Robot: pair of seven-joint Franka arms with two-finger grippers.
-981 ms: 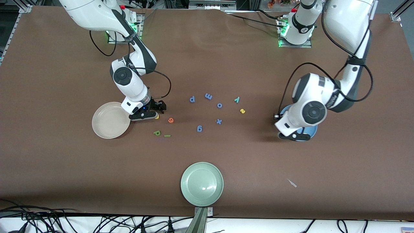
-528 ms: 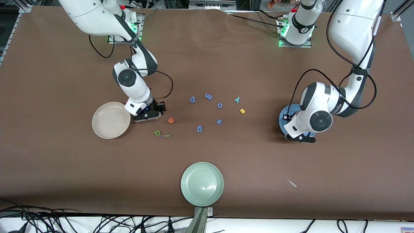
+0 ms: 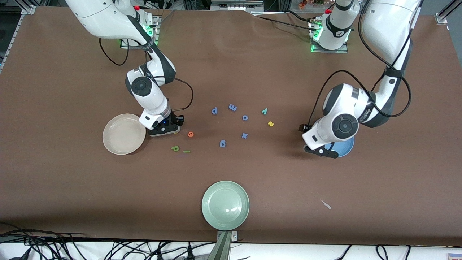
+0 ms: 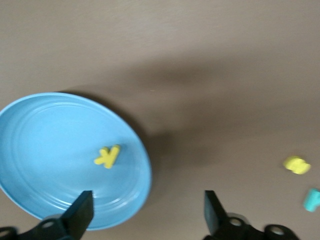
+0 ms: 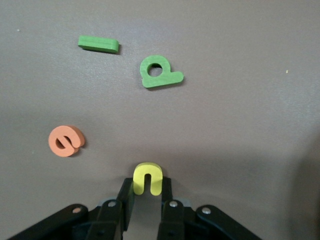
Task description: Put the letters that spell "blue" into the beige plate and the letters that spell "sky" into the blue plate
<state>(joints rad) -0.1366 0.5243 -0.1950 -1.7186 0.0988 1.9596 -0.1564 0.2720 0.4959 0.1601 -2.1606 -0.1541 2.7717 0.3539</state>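
My left gripper is to close next on the middle of the yellow s point(image 3: 271, 124) point(image 4: 297, 165) beside the teal y, because the s belongs in the blue plate.
My right gripper point(image 5: 146, 189) is down on the table beside the beige plate point(image 3: 119, 139), shut on the yellow u point(image 5: 147, 178). The orange e point(image 5: 66, 141), green b point(image 5: 159, 72) and green l point(image 5: 98, 43) lie loose close by. The left gripper point(image 4: 147, 210) hangs open and holds nothing, over the rim of the blue plate point(image 4: 50, 130). A yellow k point(image 4: 107, 156) lies in that plate. The yellow s point(image 3: 270, 124) and teal y point(image 3: 264, 111) rest on the table, between the blue plate and the table's middle.
Several darker blue letters lie scattered mid-table, among them a p point(image 3: 214, 110), an o point(image 3: 245, 117) and an x point(image 3: 244, 135). A pale green plate point(image 3: 225, 205) sits near the front edge. A small white scrap point(image 3: 326, 204) lies nearer the left arm's end.
The right gripper's fingers closed on the yellow u. The left gripper opened over the blue plate, and its hand shifted toward the table's middle.
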